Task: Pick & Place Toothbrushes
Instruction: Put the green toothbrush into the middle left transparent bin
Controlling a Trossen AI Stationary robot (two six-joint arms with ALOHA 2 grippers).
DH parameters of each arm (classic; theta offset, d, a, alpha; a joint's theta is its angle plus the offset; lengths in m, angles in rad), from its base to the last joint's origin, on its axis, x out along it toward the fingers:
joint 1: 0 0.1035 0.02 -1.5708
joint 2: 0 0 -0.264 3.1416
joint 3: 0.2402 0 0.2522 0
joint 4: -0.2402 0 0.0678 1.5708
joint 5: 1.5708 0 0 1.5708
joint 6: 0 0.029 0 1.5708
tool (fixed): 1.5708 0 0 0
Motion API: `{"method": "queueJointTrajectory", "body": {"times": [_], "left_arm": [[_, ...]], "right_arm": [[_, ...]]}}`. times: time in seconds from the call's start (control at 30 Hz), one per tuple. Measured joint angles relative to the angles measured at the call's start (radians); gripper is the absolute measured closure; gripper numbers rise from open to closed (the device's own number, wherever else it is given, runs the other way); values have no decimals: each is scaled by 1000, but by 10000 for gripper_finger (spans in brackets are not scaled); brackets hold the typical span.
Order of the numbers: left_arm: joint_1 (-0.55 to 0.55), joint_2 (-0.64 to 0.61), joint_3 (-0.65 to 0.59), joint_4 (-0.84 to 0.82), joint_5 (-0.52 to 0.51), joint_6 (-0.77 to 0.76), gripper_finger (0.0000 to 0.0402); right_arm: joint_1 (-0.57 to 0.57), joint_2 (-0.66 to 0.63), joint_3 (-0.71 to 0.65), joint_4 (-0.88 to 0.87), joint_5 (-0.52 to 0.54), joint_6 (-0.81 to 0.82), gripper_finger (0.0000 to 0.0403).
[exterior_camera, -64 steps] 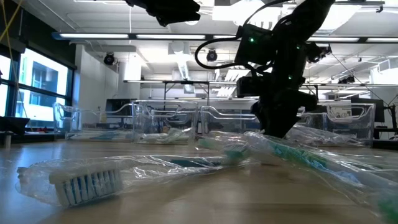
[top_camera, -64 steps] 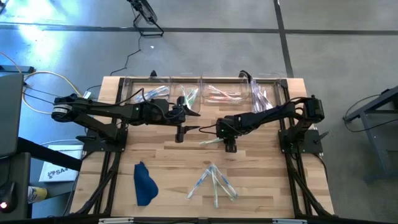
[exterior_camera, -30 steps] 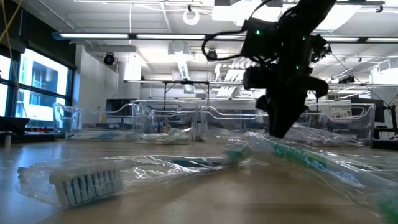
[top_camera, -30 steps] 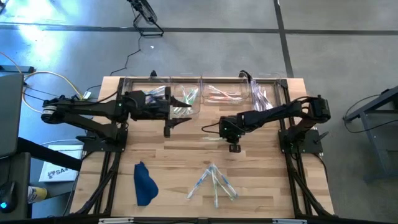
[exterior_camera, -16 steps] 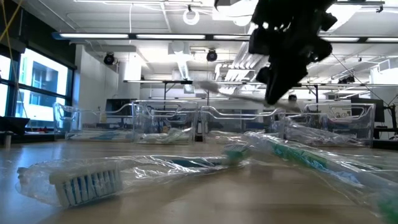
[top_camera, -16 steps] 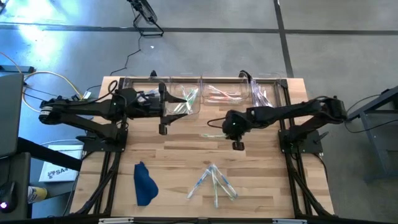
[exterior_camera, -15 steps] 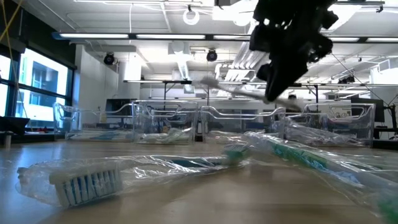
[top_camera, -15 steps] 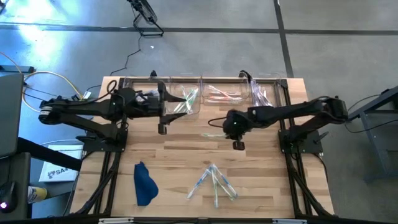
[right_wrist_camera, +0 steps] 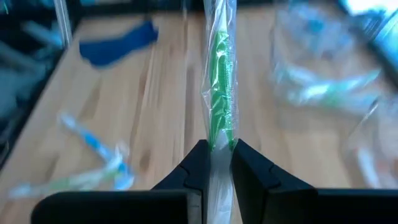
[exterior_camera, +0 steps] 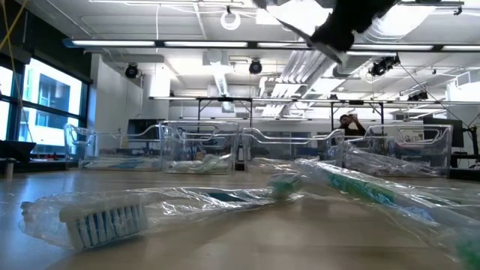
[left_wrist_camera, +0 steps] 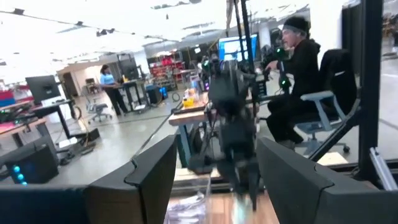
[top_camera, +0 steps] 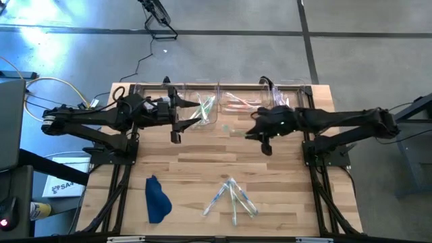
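Note:
My left gripper needs to close next on the loose end [top_camera: 227, 129] [left_wrist_camera: 239, 211] of the green toothbrush, because my right gripper holds the other end.
My right gripper [right_wrist_camera: 216, 155] is shut on a green toothbrush [right_wrist_camera: 217, 106] in a clear wrapper and holds it high over the table's middle [top_camera: 233, 129]. In the low view only its lower part [exterior_camera: 337, 26] shows at the top edge. My left gripper [top_camera: 177, 127] hangs open and holds nothing in front of the far bins; its fingers [left_wrist_camera: 149, 180] stand wide apart. Several wrapped toothbrushes [top_camera: 233, 196] lie flat in a loose pile near the table's near edge. More lie in the clear bins [top_camera: 223, 101]. My right gripper pinches the wrapped toothbrush between its two fingers [right_wrist_camera: 193, 168], on the wrapper and handle at one end [right_wrist_camera: 216, 140]. The toothbrush sticks up and out ahead of the fingertips, crosswise to the fingers. It is lifted clear of the table, its free end slanting up away from it.
A row of clear plastic bins [top_camera: 283, 101] stands along the far edge. A dark blue cloth [top_camera: 156, 199] lies at the near left. Bare wood shows between the bins and the toothbrush pile. One person sits and another stands at a desk in the room beyond.
My right gripper has risen from the table with the green toothbrush, lifting it clear and carrying it toward the far bins, and it has tipped from steeply down to a shallower slant. My left gripper has drawn back a little toward the table's left edge, still open.

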Motion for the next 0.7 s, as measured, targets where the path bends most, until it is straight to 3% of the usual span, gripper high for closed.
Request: {"method": "queueJointTrajectory", "body": {"times": [0.43, 0.7], "left_arm": [[0, 46, -2, -4, -10, -46, 183], [0, 153, -1, 162, -11, -45, 183]], "right_arm": [[0, -52, 1, 356, 16, 34, 363], [0, -32, 2, 421, 16, 32, 363]]}}
